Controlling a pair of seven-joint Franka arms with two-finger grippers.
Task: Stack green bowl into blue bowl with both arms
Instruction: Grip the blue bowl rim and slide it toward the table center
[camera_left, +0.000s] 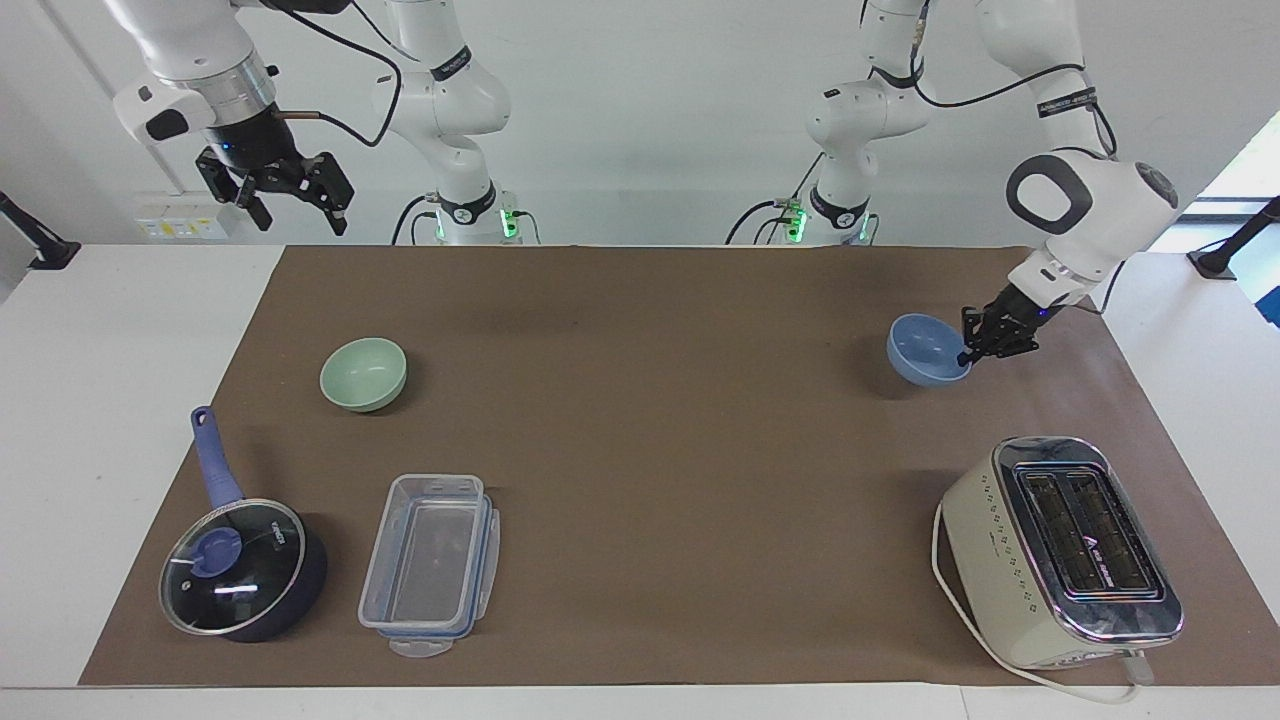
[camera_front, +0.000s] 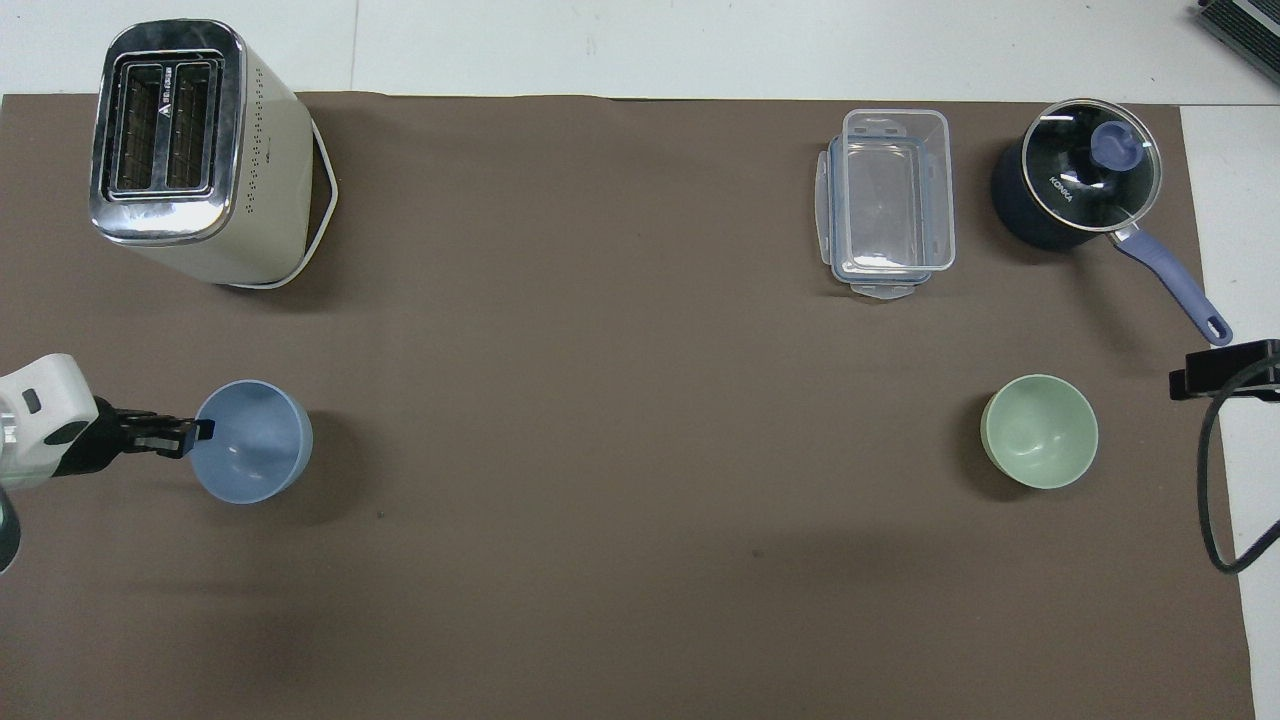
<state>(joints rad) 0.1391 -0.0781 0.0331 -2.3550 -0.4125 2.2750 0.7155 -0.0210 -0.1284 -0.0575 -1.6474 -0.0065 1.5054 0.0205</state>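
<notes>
Next, I set the blue bowl down with my left gripper on the bare middle of the brown mat (camera_front: 597, 424), level with the green bowl.
The blue bowl (camera_left: 925, 352) hangs tilted a little above the brown mat (camera_left: 640, 450) toward the left arm's end of the table. My left gripper (camera_left: 968, 353) is shut on its rim from the outer side; both also show in the overhead view, the bowl (camera_front: 250, 445) and the gripper (camera_front: 200, 432). The green bowl (camera_left: 363, 373) stands upright on the mat toward the right arm's end, and shows in the overhead view (camera_front: 1039, 431). My right gripper (camera_left: 297, 218) is open and empty, and waits high above the table's edge beside the mat.
A cream toaster (camera_left: 1060, 550) stands farther from the robots than the blue bowl. A clear plastic container (camera_left: 430, 563) and a dark-blue lidded saucepan (camera_left: 240, 565) stand farther from the robots than the green bowl.
</notes>
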